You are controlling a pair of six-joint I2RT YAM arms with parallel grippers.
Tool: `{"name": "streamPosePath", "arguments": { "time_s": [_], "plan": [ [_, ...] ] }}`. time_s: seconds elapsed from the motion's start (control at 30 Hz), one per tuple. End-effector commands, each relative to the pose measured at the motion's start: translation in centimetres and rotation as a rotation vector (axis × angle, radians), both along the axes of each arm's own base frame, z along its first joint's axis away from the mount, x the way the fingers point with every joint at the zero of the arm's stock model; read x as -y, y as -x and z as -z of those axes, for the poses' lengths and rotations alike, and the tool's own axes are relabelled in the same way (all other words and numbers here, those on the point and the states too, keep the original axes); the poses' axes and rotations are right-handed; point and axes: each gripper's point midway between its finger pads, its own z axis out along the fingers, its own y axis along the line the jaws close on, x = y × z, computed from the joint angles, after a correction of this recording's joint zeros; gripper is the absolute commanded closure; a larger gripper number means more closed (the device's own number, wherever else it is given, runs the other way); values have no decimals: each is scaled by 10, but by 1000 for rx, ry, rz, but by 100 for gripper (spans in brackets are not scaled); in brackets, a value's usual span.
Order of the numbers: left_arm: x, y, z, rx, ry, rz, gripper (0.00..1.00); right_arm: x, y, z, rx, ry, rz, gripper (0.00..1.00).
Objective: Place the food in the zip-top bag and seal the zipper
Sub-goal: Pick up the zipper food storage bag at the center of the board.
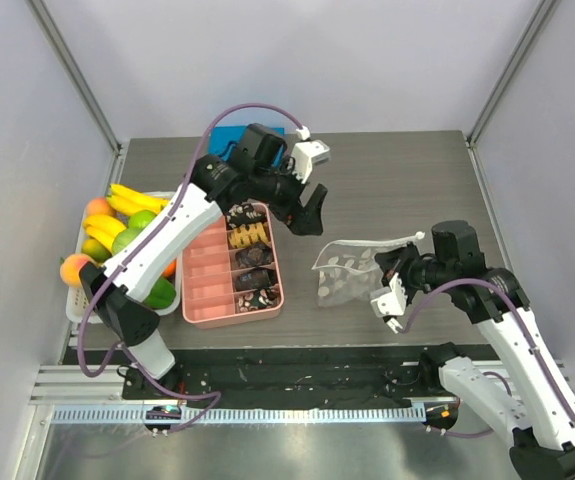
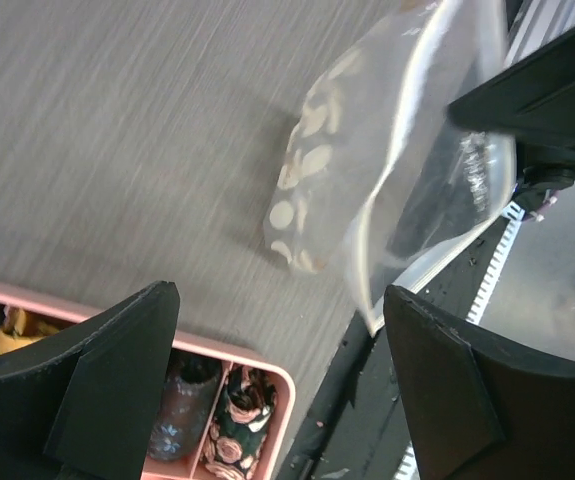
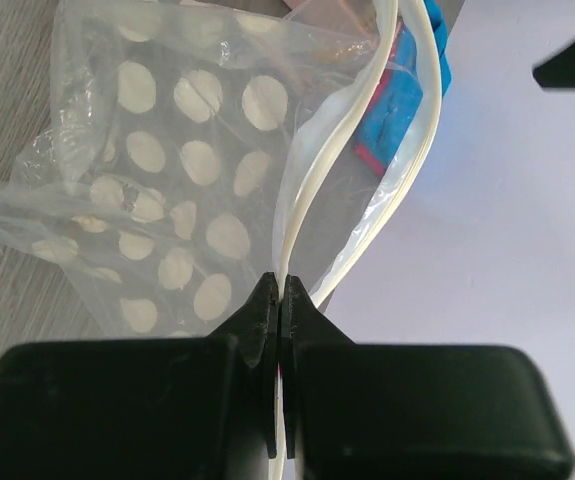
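Observation:
My right gripper is pinching the bag near one end of its zipper, where the bag's edges meet, so my left gripper needs to take one edge (image 3: 431, 95) and my right gripper the other.
The clear zip-top bag (image 1: 345, 272) with white dots is held up off the table at centre right. My right gripper (image 1: 393, 268) is shut on one side of its zipper strip (image 3: 302, 215), and the mouth gapes open beside it. The bag (image 3: 177, 150) hangs left of the jaws in the right wrist view. My left gripper (image 1: 309, 213) is open and empty, above the table between the pink box (image 1: 233, 266) and the bag. In the left wrist view the bag (image 2: 367, 180) lies ahead of the open fingers (image 2: 117, 380). The pink box holds rolled-up fabric items (image 1: 250, 262) in its right compartments.
A white basket (image 1: 79, 296) of bananas, green and orange fruit stands at the left. A folded blue cloth (image 1: 237, 137) lies at the back behind the left arm. The table's near edge with a black rail (image 1: 297, 368) runs in front of the box and bag.

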Motion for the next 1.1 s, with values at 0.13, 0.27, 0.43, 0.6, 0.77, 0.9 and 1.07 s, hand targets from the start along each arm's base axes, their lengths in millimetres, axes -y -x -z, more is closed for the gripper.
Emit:
{"name": "streamPosePath", "arguments": {
  "time_s": [0.13, 0.27, 0.43, 0.6, 0.77, 0.9, 1.07],
  "plan": [
    [32, 29, -3, 207, -131, 130, 17, -32, 3, -17, 154, -70, -217, 99],
    [48, 33, 11, 224, -172, 160, 18, -41, 11, -14, 173, -86, -291, 99],
    [62, 35, 14, 204, -156, 196, 19, -45, 14, -12, 188, -88, -323, 99],
    [69, 43, 36, 102, -183, 205, 27, -47, 16, -10, 234, -81, -361, 99],
    [73, 48, 35, 31, -160, 174, 100, -46, 16, -10, 239, -78, -347, 92],
    [55, 16, 11, 49, -67, -100, 100, -39, 10, -29, 36, -240, -129, 42],
    [28, -14, -16, 106, 104, -373, 100, -17, -4, -55, -146, -473, 238, 9]
  ]
}}
